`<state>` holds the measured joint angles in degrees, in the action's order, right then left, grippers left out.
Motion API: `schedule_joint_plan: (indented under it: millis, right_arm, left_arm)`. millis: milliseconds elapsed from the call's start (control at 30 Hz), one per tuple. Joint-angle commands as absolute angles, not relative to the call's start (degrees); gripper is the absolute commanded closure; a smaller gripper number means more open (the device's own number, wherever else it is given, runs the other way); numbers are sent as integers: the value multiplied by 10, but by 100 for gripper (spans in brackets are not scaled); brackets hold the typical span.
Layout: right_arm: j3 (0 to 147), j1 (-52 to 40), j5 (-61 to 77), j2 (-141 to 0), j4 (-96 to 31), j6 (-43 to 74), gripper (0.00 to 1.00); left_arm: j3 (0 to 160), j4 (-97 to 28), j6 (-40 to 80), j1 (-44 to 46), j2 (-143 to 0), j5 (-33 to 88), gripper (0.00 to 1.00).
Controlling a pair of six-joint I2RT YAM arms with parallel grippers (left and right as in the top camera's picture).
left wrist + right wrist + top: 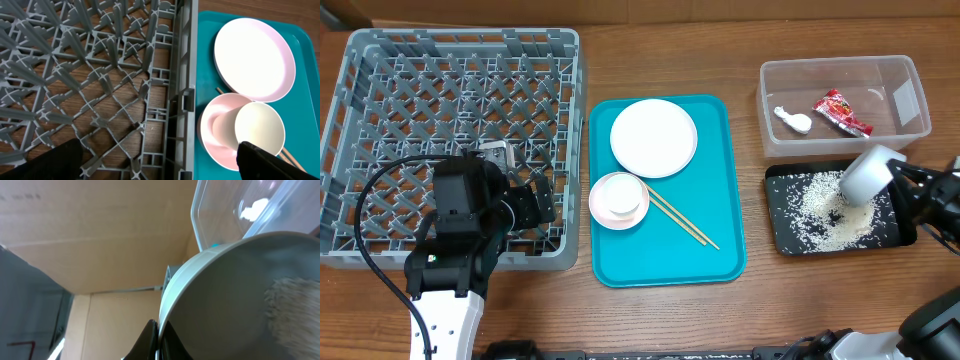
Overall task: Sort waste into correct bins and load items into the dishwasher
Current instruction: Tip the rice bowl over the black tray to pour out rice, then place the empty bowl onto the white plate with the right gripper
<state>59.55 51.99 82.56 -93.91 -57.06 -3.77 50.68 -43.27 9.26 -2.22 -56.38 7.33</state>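
Note:
Next, my right gripper puts the grey bowl down on the white plate on the teal serving tray (pixel 651 134). The bowl is now tilted over the black tray.
My right gripper (pixel 898 182) (pixel 159 335) is shut on the rim of the grey bowl (pixel 865 175) (pixel 225 295), tilted over the black tray (pixel 780 215). Rice grains (pixel 820 215) lie in that tray, and some cling inside the bowl (pixel 295 310). The clear tub (pixel 910 85) holds the red wrapper (pixel 842 112) and white scrap (pixel 793 120). My left gripper (pixel 535 200) (pixel 160 150) is open and empty over the near right wall of the grey dish rack (pixel 450 110) (pixel 100 75). The white plate (pixel 654 137) (pixel 255 57), pink bowl (pixel 600 210) (pixel 215 147), cup (pixel 620 196) (pixel 260 127) in it, and chopsticks (pixel 685 222) lie close together.
The plate, bowl with cup and chopsticks all rest on a teal serving tray (pixel 720 200) (pixel 207 50) between the rack and the bins. The rack holds no dishes. Brown cardboard walls stand behind the wooden table.

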Motion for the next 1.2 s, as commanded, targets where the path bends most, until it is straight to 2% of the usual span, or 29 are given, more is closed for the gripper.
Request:
schedule_joint_plan:
  millis: [0, 433, 533, 633, 733, 867, 967, 1033, 1167]
  right_arm:
    - [593, 531, 852, -927, -571, -28, 97]
    - [593, 483, 898, -927, -582, 3, 96]
    - [593, 482, 828, -927, -582, 0, 96]
    - [593, 472, 826, -927, -583, -48, 96]
    - [593, 455, 825, -927, -582, -48, 96]
    - [596, 418, 727, -926, -592, -50, 96]
    - [634, 366, 625, -921, -663, -125, 96]
    - [669, 336, 614, -921, -705, -172, 96]
    - [739, 261, 541, -920, -743, -187, 96]
  left_arm:
    - [523, -430, 94, -19, -566, 80, 0]
    - [523, -430, 94, -19, -566, 80, 0]
    - [523, -430, 94, -19, -566, 80, 0]
    - [523, -430, 94, -19, -566, 80, 0]
    - [523, -430, 94, -19, -566, 80, 0]
    - [523, -430, 94, -19, -566, 80, 0]
    - [523, -430, 94, -19, -566, 80, 0]
    - [523, -430, 94, -19, -566, 80, 0]
    - [523, -430, 94, -19, -566, 80, 0]
